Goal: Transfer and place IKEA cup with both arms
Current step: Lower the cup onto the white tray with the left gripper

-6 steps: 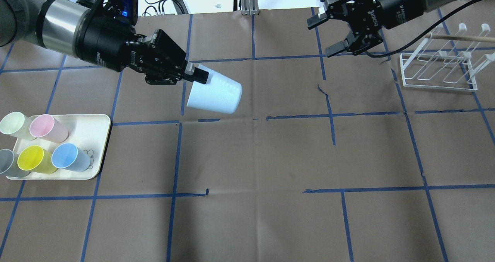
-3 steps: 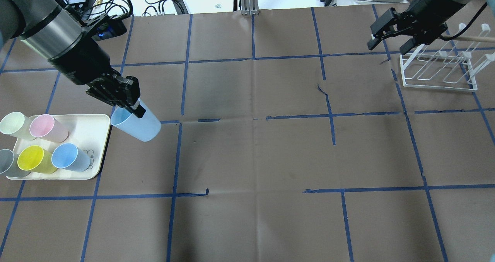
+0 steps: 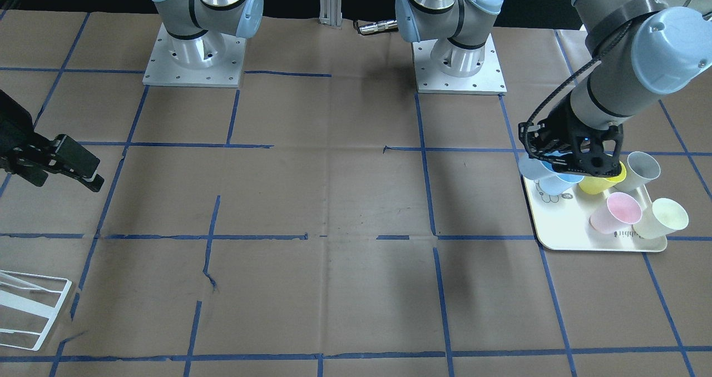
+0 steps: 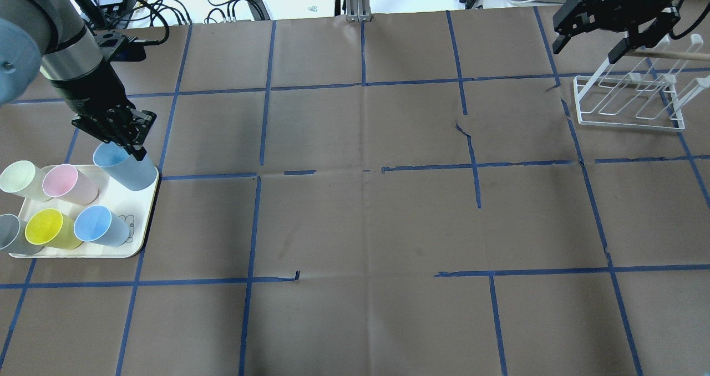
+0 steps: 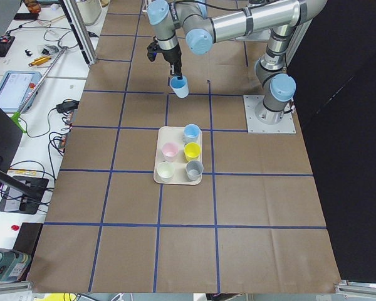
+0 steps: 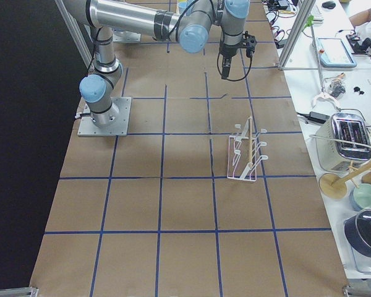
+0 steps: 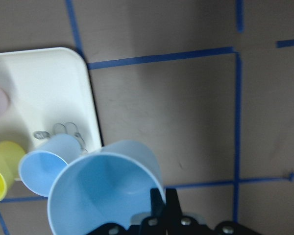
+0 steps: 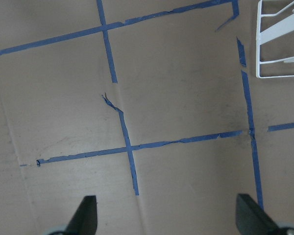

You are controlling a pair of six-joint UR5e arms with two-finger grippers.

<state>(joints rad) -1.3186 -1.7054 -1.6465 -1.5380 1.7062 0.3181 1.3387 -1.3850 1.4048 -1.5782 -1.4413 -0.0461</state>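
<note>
My left gripper is going to let go of the pale blue cup on the tray's bare corner (image 3: 559, 224) (image 7: 53, 84) next to the pink cup. The pale blue cup is held in the air by the tray.
My left gripper (image 4: 135, 150) is shut on the rim of a pale blue IKEA cup (image 4: 126, 168), held mouth up and slightly tilted in the air by the far right corner of the cream tray (image 4: 138, 198). The cup also shows in the left wrist view (image 7: 105, 188), the front view (image 3: 531, 168) and the left side view (image 5: 180, 87). A second pale blue cup (image 4: 100, 226) stands in the tray. My right gripper (image 4: 587, 47) is open and empty, up near the white rack (image 4: 627, 101); its fingertips (image 8: 85, 215) frame bare table.
The tray also holds a pink cup (image 4: 64, 182), a yellow cup (image 4: 47, 229), a pale green cup (image 4: 19, 177) and a grey cup (image 4: 8, 234). The table is brown paper with blue tape lines. Cables lie along the far edge.
The left arm has carried the cup from the table's middle left back to the tray's corner and turned it mouth up. The right gripper has drawn back right, toward the rack, still open.
</note>
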